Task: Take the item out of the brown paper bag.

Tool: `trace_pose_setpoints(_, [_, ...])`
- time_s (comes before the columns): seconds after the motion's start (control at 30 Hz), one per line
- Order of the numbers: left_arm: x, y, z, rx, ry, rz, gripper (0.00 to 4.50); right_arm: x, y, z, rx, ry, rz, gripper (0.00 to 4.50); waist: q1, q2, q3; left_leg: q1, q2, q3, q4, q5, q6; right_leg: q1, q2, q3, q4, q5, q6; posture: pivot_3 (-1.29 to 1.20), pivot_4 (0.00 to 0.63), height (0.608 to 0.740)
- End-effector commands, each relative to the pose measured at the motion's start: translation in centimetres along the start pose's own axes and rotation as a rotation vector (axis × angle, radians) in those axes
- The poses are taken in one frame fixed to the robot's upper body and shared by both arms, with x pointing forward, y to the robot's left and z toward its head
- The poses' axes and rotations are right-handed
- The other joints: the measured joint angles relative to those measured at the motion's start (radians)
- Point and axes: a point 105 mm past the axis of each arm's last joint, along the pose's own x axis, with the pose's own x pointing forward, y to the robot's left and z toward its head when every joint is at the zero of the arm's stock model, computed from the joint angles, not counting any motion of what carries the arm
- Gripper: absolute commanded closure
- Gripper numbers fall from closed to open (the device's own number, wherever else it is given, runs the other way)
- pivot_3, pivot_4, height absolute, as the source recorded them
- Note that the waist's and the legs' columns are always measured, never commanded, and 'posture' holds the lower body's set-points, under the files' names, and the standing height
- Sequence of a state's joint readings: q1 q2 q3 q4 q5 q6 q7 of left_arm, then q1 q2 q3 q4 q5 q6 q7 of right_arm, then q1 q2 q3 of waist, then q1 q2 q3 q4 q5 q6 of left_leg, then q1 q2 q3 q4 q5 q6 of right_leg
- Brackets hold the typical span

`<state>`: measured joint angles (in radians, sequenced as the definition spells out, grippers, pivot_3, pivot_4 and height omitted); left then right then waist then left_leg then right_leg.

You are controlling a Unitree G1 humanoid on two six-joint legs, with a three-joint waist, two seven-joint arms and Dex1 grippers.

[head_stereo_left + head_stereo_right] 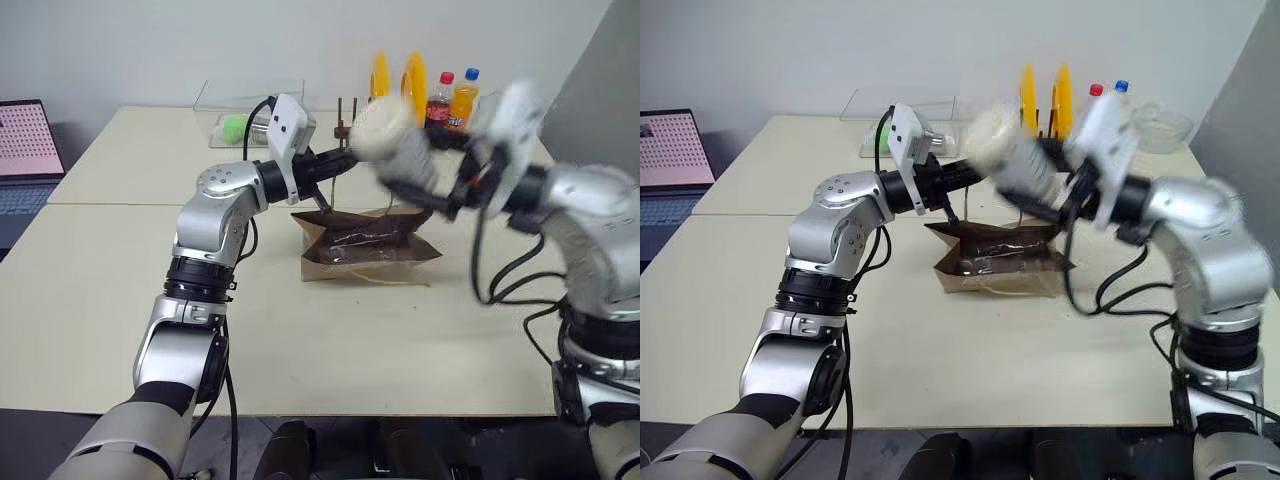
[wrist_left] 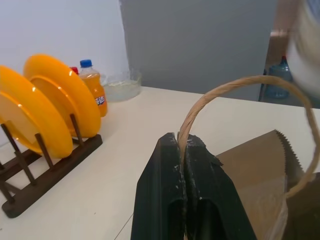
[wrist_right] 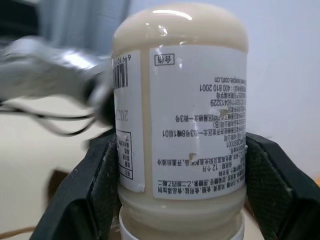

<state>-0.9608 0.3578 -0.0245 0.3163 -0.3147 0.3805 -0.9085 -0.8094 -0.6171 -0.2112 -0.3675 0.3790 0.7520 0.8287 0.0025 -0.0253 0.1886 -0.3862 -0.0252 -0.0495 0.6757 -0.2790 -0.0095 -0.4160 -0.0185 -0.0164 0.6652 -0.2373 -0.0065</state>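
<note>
I need to set the off-white bottle down on the table [image 1: 463, 259] next to the brown paper bag, on the side toward my right gripper's arm.
The brown paper bag [image 1: 370, 245] lies creased on the table's middle, mouth up. My left gripper [image 2: 184, 165] is shut on one of its twisted-paper loop handles [image 2: 240, 85] and holds that handle up just above the bag's left rim. The item [image 3: 180, 100] is an off-white rounded bottle with a printed white label. My right gripper [image 3: 180, 145] is shut on it, one black finger on each side. In the head views the item [image 1: 385, 130] hangs blurred in the air above the bag, clear of its mouth, beside the left gripper [image 1: 340, 165].
Yellow plates [image 1: 395, 75] stand in a wooden rack at the table's back, with two soda bottles [image 1: 452, 98] beside them. A clear box holding a green ball [image 1: 235, 125] sits at the back left. A laptop [image 1: 25, 150] is at the far left.
</note>
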Motion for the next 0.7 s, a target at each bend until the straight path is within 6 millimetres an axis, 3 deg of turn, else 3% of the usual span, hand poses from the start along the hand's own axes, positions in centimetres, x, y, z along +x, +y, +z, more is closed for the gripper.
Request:
trace_pose_setpoints(0.03, [-0.2, 0.0, 1.6, 0.053, -0.036, -0.002, 4.5, -2.4, -2.8, -0.9, -0.086, 0.102, -0.115, 1.44, 0.002, 0.0, 0.0, 0.0, 0.0, 0.0, 0.0, 0.0, 0.0, 0.0, 0.0, 0.0, 0.0, 0.0, 0.0, 0.0, 0.15, 0.74])
trace_pose_setpoints(0.17, [-0.1, -0.1, 1.7, 0.055, -0.038, -0.003, 4.5, -4.2, -4.2, -7.0, -0.177, 0.368, -0.106, 1.44, -0.003, 0.0, 0.0, 0.0, 0.0, 0.003, 0.0, -0.001, 0.002, 0.0, 0.0, 0.001, 0.0, 0.0, 0.0, 0.0, 0.15, 0.74])
trace_pose_setpoints(0.37, [0.0, -0.3, 1.8, 0.06, -0.041, -0.022, 4.5, -5.3, -2.6, -15.5, -0.225, 0.64, 0.068, 1.44, -0.017, 0.0, 0.0, 0.0, 0.001, 0.009, 0.0, -0.001, 0.002, -0.004, 0.0, 0.005, 0.004, 0.0, 0.0, 0.0, 0.15, 0.74])
trace_pose_setpoints(0.53, [-0.3, 0.0, 1.8, 0.068, -0.039, -0.003, 4.5, -4.7, -1.4, -17.6, -0.213, 0.684, 0.188, 1.44, -0.019, 0.001, 0.001, 0.001, 0.001, 0.01, 0.0, -0.001, 0.001, -0.005, 0.0, 0.006, 0.009, 0.0, 0.0, 0.0, 0.15, 0.74])
trace_pose_setpoints(0.7, [-0.4, 0.0, 1.9, 0.071, -0.041, -0.003, 4.5, -5.3, -0.7, -19.6, -0.218, 0.785, 0.29, 1.44, -0.02, 0.001, 0.001, 0.001, 0.001, 0.009, 0.0, -0.001, 0.001, -0.005, 0.0, 0.006, 0.01, 0.0, 0.0, 0.0, 0.15, 0.74])
